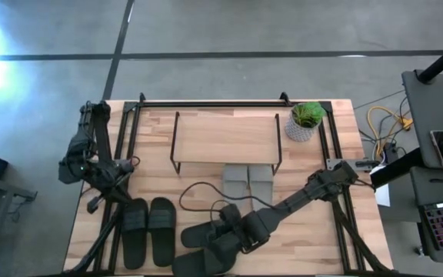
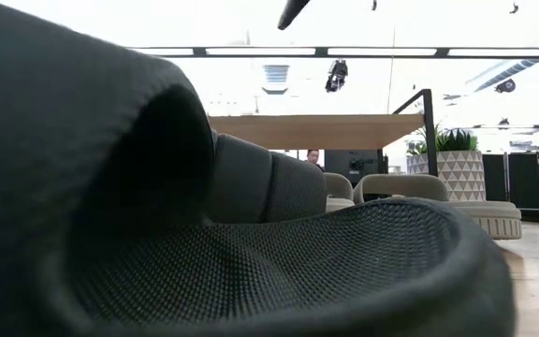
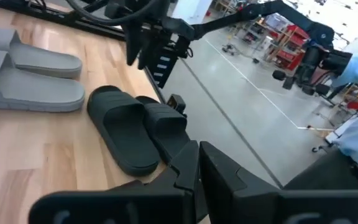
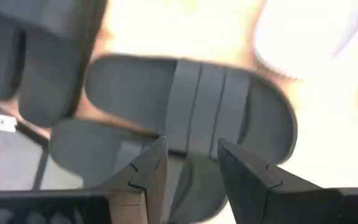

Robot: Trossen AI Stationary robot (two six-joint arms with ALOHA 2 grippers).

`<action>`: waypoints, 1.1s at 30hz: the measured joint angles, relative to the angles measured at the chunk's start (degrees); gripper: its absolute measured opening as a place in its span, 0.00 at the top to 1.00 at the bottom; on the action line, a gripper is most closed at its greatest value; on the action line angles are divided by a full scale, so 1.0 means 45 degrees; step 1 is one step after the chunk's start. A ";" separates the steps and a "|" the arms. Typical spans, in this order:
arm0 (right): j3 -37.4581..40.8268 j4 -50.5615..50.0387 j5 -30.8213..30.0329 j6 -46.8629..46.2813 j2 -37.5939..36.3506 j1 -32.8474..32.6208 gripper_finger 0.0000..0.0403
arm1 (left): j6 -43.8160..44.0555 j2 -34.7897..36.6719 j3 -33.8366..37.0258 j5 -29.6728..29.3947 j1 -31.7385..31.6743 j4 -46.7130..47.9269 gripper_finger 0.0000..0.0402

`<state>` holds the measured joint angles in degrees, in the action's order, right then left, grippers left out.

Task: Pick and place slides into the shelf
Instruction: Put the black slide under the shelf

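Observation:
The olive slides lie tight together where their straps meet, so the robot's right gripper should move over and take the near slide by its strap's outer side (image 4: 173,206).
The dark olive slides (image 1: 202,240) lie sole down near the table's near edge, side by side. My right gripper (image 1: 241,235) (image 4: 191,165) hangs open just above the upper olive slide's ribbed strap (image 4: 204,102), a finger on either side of the strap's edge. The black pair (image 1: 148,229) (image 3: 132,130) lies flat to their left. The pale grey pair (image 1: 248,181) (image 3: 30,78) lies at the shelf's front. The shelf (image 1: 225,138) (image 2: 326,131) stands at mid table. My left gripper (image 3: 199,171) waits shut at the table's left edge.
A potted plant (image 1: 306,121) (image 2: 461,173) stands right of the shelf. A black cable (image 1: 198,192) loops over the table between the shelf and the olive slides. One dark slide (image 2: 251,262) fills the low view. A person (image 2: 313,157) shows far behind.

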<state>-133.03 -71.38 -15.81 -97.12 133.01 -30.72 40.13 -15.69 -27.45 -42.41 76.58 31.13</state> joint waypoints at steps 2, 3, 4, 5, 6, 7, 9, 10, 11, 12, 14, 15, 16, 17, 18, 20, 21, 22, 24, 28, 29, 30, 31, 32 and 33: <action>-0.0058 -0.0383 -0.0584 -0.0642 -0.0028 -0.0005 0.67 | 0.0003 -0.0462 -0.0071 -0.0119 -0.0026 -0.0246 1.00; -0.0109 -0.0516 -0.0969 -0.0939 -0.0037 -0.0008 0.68 | 0.0003 -0.0707 -0.0104 -0.0194 -0.0030 -0.0251 1.00; -0.0136 -0.0604 -0.1371 -0.1201 -0.0047 -0.0006 0.68 | 0.0004 -0.0953 -0.0109 -0.0289 -0.0060 -0.0247 1.00; -0.0150 -0.0756 -0.1698 -0.1462 -0.0048 -0.0005 0.69 | 0.0008 -0.1183 -0.0109 -0.0322 -0.0113 -0.0243 1.00; -0.0150 -0.0875 -0.1908 -0.1678 -0.0048 -0.0002 0.71 | 0.0011 -0.1406 -0.0111 -0.0322 -0.0185 -0.0241 1.00; -0.0150 -0.0904 -0.2021 -0.1824 -0.0048 0.0007 0.72 | 0.0018 -0.1617 -0.0124 -0.0327 -0.0256 -0.0245 1.00; -0.0150 -0.1017 -0.2060 -0.2017 -0.0048 0.0010 0.76 | 0.0021 -0.1999 -0.0129 -0.0403 -0.0448 -0.0452 1.00; -0.0150 -0.1057 -0.1957 -0.2089 -0.0048 0.0005 0.79 | 0.0016 -0.2159 -0.0129 -0.0516 -0.0578 -0.0641 1.00; -0.0150 -0.1034 -0.1814 -0.2090 -0.0048 0.0000 0.82 | 0.0012 -0.2309 -0.0129 -0.0650 -0.0727 -0.0831 1.00; -0.0150 -0.1035 -0.1703 -0.2098 -0.0053 0.0000 0.85 | 0.0008 -0.2447 -0.0134 -0.0730 -0.0905 -0.0974 1.00; -0.0150 -0.1012 -0.1464 -0.2172 -0.0053 -0.0006 0.92 | 0.0004 -0.2691 -0.0134 -0.0737 -0.1300 -0.1205 1.00; -0.0150 -0.1001 -0.1249 -0.2186 -0.0053 -0.0038 0.95 | 0.0004 -0.2811 -0.0134 -0.0700 -0.1493 -0.1334 1.00; -0.0150 -0.1003 -0.0921 -0.2191 -0.0053 -0.0063 0.96 | 0.0006 -0.2917 -0.0129 -0.0578 -0.1688 -0.1468 1.00; -0.0150 -0.1008 -0.0524 -0.2230 -0.0055 -0.0080 0.97 | 0.0003 -0.3016 -0.0129 -0.0344 -0.1893 -0.1597 1.00; -0.0150 -0.1048 -0.0196 -0.2335 -0.0060 -0.0117 0.97 | 0.0014 -0.3101 -0.0129 -0.0105 -0.2080 -0.1619 1.00; -0.0150 -0.1242 0.0275 -0.2570 -0.0063 -0.0262 0.98 | 0.0018 -0.3209 -0.0129 0.0254 -0.2419 -0.1726 1.00; -0.0125 -0.1347 0.0496 -0.2726 -0.0063 -0.0339 0.98 | 0.0017 -0.3257 -0.0143 0.0375 -0.2548 -0.1859 1.00; -0.0073 -0.1479 0.0746 -0.2870 -0.0071 -0.0408 0.98 | 0.0001 -0.3404 -0.0162 0.0446 -0.2649 -0.2019 1.00; 0.0040 -0.1591 0.1363 -0.3079 -0.0073 -0.0529 0.98 | 0.0010 -0.3796 -0.0168 0.0666 -0.2747 -0.2395 1.00; 0.0367 -0.1142 0.1589 -0.3262 -0.0078 -0.0686 0.98 | 0.0022 -0.4447 -0.0168 0.0789 -0.2780 -0.2926 1.00; 0.0481 -0.1038 0.1590 -0.3338 -0.0078 -0.0709 0.98 | 0.0027 -0.4565 -0.0168 0.1010 -0.2780 -0.2969 1.00; 0.0590 -0.0917 0.1590 -0.3328 -0.0069 -0.0709 0.98 | 0.0025 -0.4727 -0.0163 0.1222 -0.2780 -0.2995 1.00; 0.0709 -0.0673 0.1596 -0.3203 -0.0042 -0.0709 0.98 | 0.0024 -0.4890 -0.0150 0.1419 -0.2776 -0.3053 1.00; 0.0849 -0.0326 0.1582 -0.2984 -0.0019 -0.0709 0.98 | 0.0026 -0.5027 -0.0148 0.1533 -0.2775 -0.3112 1.00; 0.1040 0.0094 0.1574 -0.2796 -0.0001 -0.0709 0.98 | 0.0025 -0.5165 -0.0159 0.1564 -0.2778 -0.3198 1.00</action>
<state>-128.35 -70.96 -8.73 -109.70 133.01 -33.91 40.24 -38.93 -28.17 -35.37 64.08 16.74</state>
